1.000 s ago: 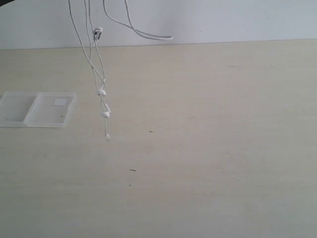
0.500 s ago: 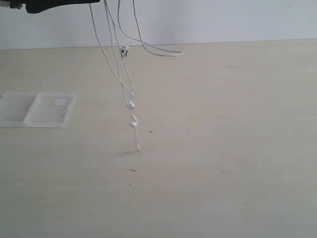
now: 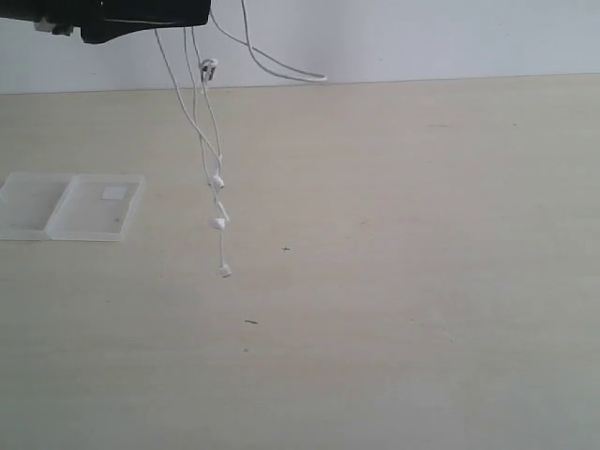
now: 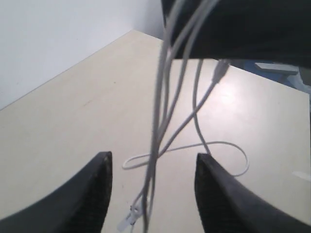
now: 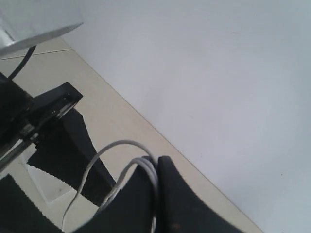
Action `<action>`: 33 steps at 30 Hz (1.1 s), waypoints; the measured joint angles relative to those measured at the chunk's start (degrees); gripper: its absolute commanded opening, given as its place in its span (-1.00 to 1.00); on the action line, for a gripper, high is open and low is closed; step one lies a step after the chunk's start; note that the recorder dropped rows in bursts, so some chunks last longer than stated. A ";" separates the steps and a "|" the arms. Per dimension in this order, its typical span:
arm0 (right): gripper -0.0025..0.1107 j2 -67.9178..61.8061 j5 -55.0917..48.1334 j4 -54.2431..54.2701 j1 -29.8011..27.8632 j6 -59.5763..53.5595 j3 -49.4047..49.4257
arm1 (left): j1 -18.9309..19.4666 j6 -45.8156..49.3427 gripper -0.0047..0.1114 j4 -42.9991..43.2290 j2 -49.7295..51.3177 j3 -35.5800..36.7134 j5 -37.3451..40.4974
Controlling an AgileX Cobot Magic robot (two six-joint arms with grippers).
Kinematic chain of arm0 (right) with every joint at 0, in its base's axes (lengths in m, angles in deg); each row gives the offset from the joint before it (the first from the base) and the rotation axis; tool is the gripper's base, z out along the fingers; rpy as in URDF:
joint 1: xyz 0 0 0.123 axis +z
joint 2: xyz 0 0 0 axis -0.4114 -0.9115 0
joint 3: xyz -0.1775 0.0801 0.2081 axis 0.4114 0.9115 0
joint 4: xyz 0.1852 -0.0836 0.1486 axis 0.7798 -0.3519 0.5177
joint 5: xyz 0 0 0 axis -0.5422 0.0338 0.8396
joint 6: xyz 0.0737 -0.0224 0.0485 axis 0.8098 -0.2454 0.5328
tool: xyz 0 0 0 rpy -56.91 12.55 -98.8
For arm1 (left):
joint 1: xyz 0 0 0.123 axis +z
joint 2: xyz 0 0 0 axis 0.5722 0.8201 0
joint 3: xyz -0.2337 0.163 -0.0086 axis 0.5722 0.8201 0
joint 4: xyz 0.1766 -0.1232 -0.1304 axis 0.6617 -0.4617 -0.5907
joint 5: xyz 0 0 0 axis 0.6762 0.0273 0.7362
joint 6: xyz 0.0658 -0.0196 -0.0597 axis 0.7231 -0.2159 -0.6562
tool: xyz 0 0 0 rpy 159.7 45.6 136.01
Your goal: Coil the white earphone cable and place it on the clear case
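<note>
The cable's earbuds and loop are dangling below my right gripper. Next, my left gripper closes on the hanging parts of the cable (image 4: 155,145) before my right gripper opens and backs off.
The white earphone cable (image 3: 212,141) hangs in several strands from the top of the exterior view. Its two earbuds (image 3: 217,183) and plug (image 3: 224,271) dangle just above the table, and a loop (image 3: 281,67) sticks out to the right. My right gripper (image 5: 158,167) is shut on the cable's upper strands (image 5: 151,171); it is out of the exterior view. My left gripper (image 4: 153,158) is open, with the hanging strands (image 4: 158,121) passing loosely between its fingers. It shows as a black shape (image 3: 178,17) at the top left. The clear case (image 3: 70,206) lies open and flat at the left.
The pale table (image 3: 394,281) runs back to a white wall (image 3: 422,37). Small dark specks (image 3: 250,322) mark the tabletop near the middle.
The hanging cable has swung back to the left after drifting right. The black left gripper has come further into view along the top edge. The case has not moved.
</note>
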 measured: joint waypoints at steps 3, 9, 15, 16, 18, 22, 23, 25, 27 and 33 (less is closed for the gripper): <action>-0.96 0.00 -0.25 0.00 0.00 0.00 -0.21 | 0.00 0.67 -0.04 0.00 0.00 0.00 -0.32; -0.96 0.00 -1.44 0.00 0.00 0.00 -0.21 | 0.00 0.89 -0.24 0.00 0.00 0.00 -1.77; -0.96 0.00 -2.49 0.10 0.00 0.00 -0.21 | 0.00 1.27 -0.67 -0.36 0.00 0.00 -1.98; -0.96 0.00 -2.49 0.10 0.00 0.00 -0.21 | 0.00 1.27 -0.68 -0.52 0.00 0.00 -1.98; -0.96 0.00 -2.51 0.22 0.00 0.00 -0.21 | 0.00 1.38 -0.61 -1.01 0.00 0.00 -1.98; -0.96 0.00 -2.72 0.56 0.00 0.00 -0.21 | 0.00 1.49 -0.21 -2.01 0.00 0.00 -1.98; -0.96 0.00 -2.72 0.56 0.00 0.00 -0.21 | 0.00 1.49 -0.13 -2.32 0.00 0.00 -1.98; -0.96 0.00 -2.72 0.56 0.00 0.00 -0.21 | 0.00 1.49 -0.05 -3.00 0.00 0.00 -1.98; -0.96 0.00 -2.72 0.69 0.00 0.00 -0.21 | 0.00 1.49 -0.07 -3.75 0.00 0.00 -1.98; -0.96 0.00 -2.86 0.91 0.00 0.00 -0.21 | 0.00 1.98 -0.48 -4.37 0.00 0.00 -1.98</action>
